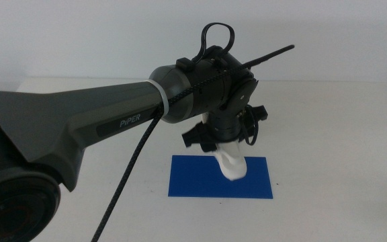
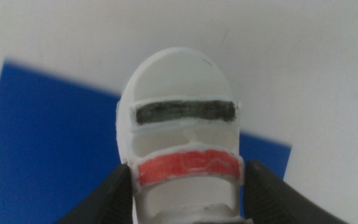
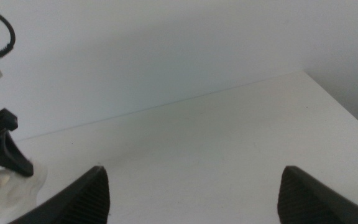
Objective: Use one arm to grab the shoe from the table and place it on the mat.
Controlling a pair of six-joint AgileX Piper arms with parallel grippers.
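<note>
Next, I release the white shoe from my left gripper on the middle of the blue mat (image 1: 220, 172).
The left arm (image 1: 113, 121) reaches in from the left over the blue mat (image 1: 193, 181). Its gripper (image 1: 224, 144) is shut on the white shoe (image 1: 232, 163), which hangs toe down over the mat's middle; I cannot tell whether the toe touches it. In the left wrist view the shoe (image 2: 182, 124) sits between the two dark jaws, showing a dark strap and a red strap, with the mat (image 2: 42, 149) below. The right gripper (image 3: 194, 193) is open and empty above the white table (image 3: 229, 137); it is out of the middle view.
The white table (image 1: 328, 134) stretches around the mat, with its far edge against a white wall. In the right wrist view the left gripper's jaw (image 3: 5, 149) and the shoe (image 3: 11, 186) show at one side.
</note>
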